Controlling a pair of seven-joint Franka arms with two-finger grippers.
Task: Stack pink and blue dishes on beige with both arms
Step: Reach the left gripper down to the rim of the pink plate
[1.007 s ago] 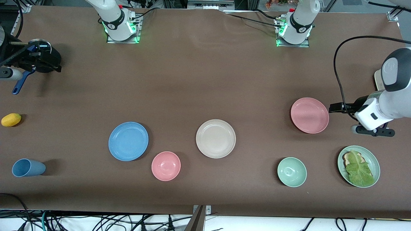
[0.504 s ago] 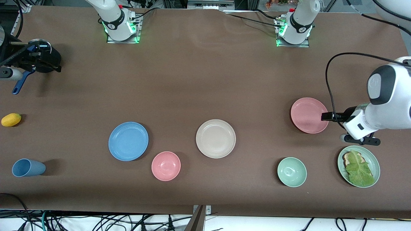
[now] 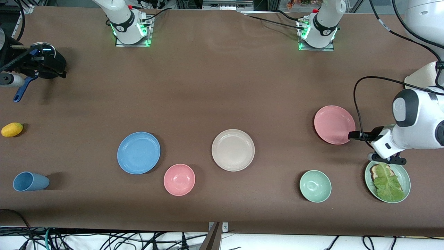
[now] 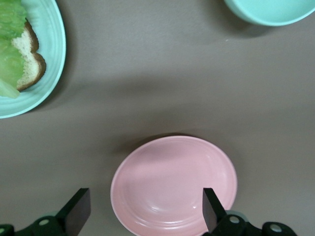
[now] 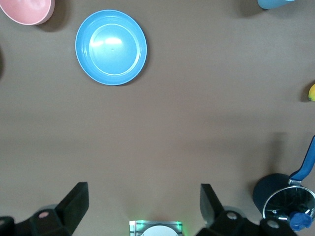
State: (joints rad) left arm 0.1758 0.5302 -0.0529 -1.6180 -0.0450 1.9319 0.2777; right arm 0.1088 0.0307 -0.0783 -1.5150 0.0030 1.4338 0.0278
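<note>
The robot's left gripper needs to next grab the salmon pink plate by its rim [image 3: 354, 123] [image 4: 112, 195], on the side farthest from the beige plate.
The salmon pink plate [image 3: 333, 123] [image 4: 172, 182] lies flat toward the left arm's end of the table. My left gripper [image 3: 352, 135] [image 4: 145, 214] is open above the plate's rim on the side toward the left arm's end, with nothing between its spread fingers. The beige plate [image 3: 233, 150] sits mid-table. Toward the right arm's end lies the sky blue plate [image 3: 138, 152] [image 5: 111, 47]. My right gripper [image 5: 142, 206] is open and holds nothing, high above the table near its own base, at the edge of the front view.
A pink bowl [image 3: 179, 179] sits between the blue and beige plates, nearer the camera. A green bowl [image 3: 315, 186] and a green plate with lettuce toast [image 3: 399, 166] lie near the left gripper. A blue cup [image 3: 30, 181], a yellow fruit [image 3: 12, 129], a dark pot [image 3: 45, 62] and a cream toaster [image 3: 421, 78] stand at the table's ends.
The left arm has swung in and lowered, carrying its open gripper along the pink plate's rim toward the front camera. The right arm has not moved.
</note>
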